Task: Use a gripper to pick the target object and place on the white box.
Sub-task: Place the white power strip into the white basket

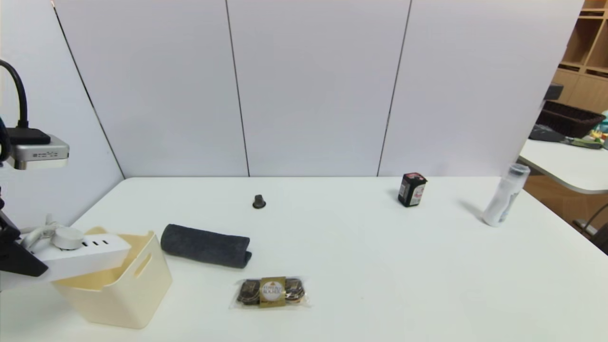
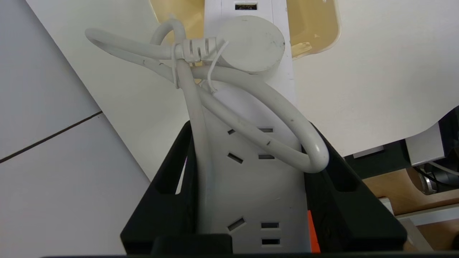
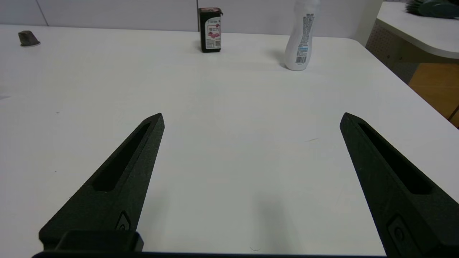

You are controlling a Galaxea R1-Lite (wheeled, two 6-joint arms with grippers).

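Next, my left gripper lets go of the power strip across the rim of the white box [image 1: 91, 265] [image 2: 246, 64], with the power strip's loose end inside.
The target object, a long white power strip [image 1: 80, 255] [image 2: 256, 186] with a bundled cord and round plug [image 2: 251, 44], hangs in the air at the far left. Its free end reaches over the open top of the cream-white box [image 1: 121, 289] [image 2: 315, 32]. My left gripper [image 1: 19, 256] [image 2: 251, 143] is shut on the strip's near end, with one black finger on each long side. My right gripper [image 3: 251, 118] is out of the head view; in the right wrist view it stands open over bare table with nothing between its fingers.
A rolled dark grey towel [image 1: 205, 245] lies just right of the box. A chocolate pack [image 1: 271, 292] sits in front of it. Farther back stand a small dark cap [image 1: 259, 202], a black carton [image 1: 411, 189] [image 3: 210, 29] and a white bottle [image 1: 504, 195] [image 3: 300, 36].
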